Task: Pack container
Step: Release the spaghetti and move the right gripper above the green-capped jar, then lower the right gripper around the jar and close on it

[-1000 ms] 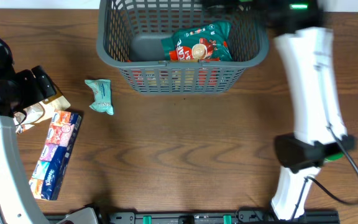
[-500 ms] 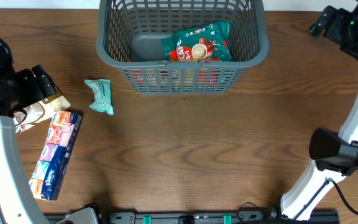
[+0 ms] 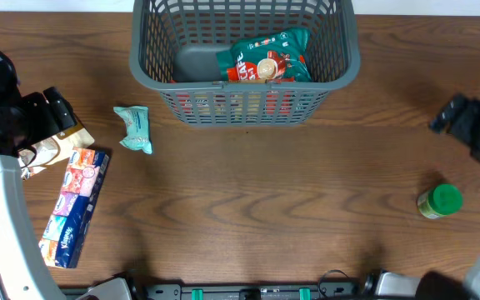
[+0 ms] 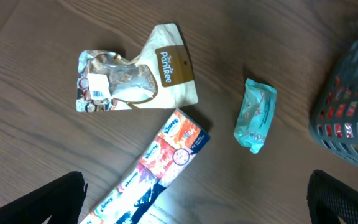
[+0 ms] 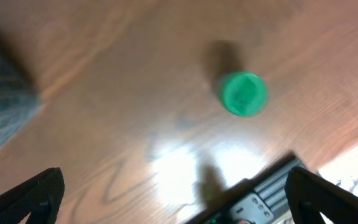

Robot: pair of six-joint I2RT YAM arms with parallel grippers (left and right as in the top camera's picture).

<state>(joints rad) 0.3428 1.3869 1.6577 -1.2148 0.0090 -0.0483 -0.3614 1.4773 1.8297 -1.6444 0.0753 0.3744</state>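
Observation:
The next step for my right gripper is to move down to the green-lidded jar and grip the jar's lid [image 3: 446, 199] [image 5: 243, 94] by its sides.
The dark grey slotted container [image 3: 244, 104] stands at the back centre and holds a green and red coffee packet [image 3: 265, 58]. Its corner shows in the left wrist view [image 4: 353, 106]. My left gripper [image 3: 63, 112] is open and empty over a beige pouch [image 4: 135, 78], with a long tissue pack [image 4: 160, 168] below it. In the left wrist view the gripper [image 4: 197, 211] has its fingers wide apart. My right gripper [image 3: 450, 114] is open and empty, in the air at the right, blurred in its own view [image 5: 179, 205].
A small teal packet [image 3: 134, 127] lies left of the container, also in the left wrist view [image 4: 255, 115]. A green-lidded jar [image 3: 438, 201] stands at the right front, also in the right wrist view [image 5: 243, 94]. The tissue pack [image 3: 75, 207] lies at the left front.
The right arm has swung from over the container's back right corner out to the right side and nearer the front, uncovering the green-lidded jar. The left arm has not moved.

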